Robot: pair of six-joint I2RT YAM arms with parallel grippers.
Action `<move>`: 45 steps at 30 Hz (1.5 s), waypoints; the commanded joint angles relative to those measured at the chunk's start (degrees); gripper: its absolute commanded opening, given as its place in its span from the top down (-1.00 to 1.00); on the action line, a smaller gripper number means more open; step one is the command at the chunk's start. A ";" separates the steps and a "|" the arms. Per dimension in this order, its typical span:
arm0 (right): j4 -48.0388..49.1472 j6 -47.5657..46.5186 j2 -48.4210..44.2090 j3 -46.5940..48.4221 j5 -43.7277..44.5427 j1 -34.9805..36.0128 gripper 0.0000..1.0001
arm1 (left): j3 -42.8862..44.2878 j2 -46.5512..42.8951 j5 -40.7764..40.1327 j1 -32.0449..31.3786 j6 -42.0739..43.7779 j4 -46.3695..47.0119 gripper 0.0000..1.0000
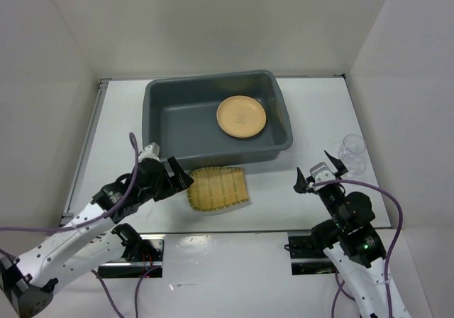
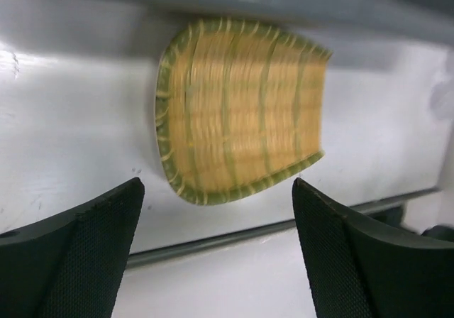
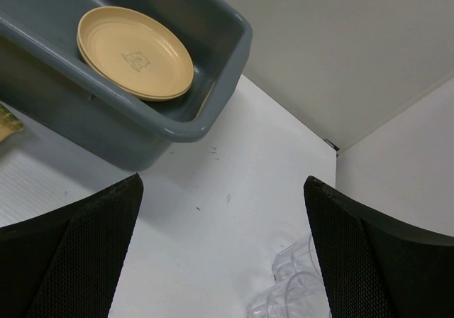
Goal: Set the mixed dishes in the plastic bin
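Observation:
My left gripper needs to back off toward the table's front edge and take the tray by its near corner (image 1: 198, 207), because the bin's near rim crowds it.
The dark grey plastic bin (image 1: 163, 119) stands at the back middle of the table. Tan-orange plates (image 1: 241, 116) lie stacked in its right half, also in the right wrist view (image 3: 135, 52). The yellow-green woven bamboo tray (image 1: 218, 189) lies on the table just in front of the bin; it also shows in the left wrist view (image 2: 237, 108). Two clear cups (image 1: 352, 152) stand at the right; they also show in the right wrist view (image 3: 294, 286). My left gripper (image 1: 181, 179) is open, just left of the tray. My right gripper (image 1: 317, 174) is open, just left of the cups.
White walls enclose the table on the left, back and right. The table's front edge (image 2: 213, 240) runs just below the tray. The bin's near right corner (image 3: 184, 130) is rounded.

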 commanded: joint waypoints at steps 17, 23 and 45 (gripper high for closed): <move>0.18 -0.92 -2.32 -0.56 0.15 1.19 -0.97 | -1.13 27.20 15.94 -4.41 6.44 9.59 0.58; 0.18 -0.92 -2.32 -0.56 0.15 1.19 -0.97 | 11.52 43.47 13.84 -3.89 12.95 6.61 0.71; 0.71 -0.92 -2.32 -0.56 0.68 1.19 -0.97 | -4.87 -1.04 12.34 -1.95 -9.26 -4.11 -0.81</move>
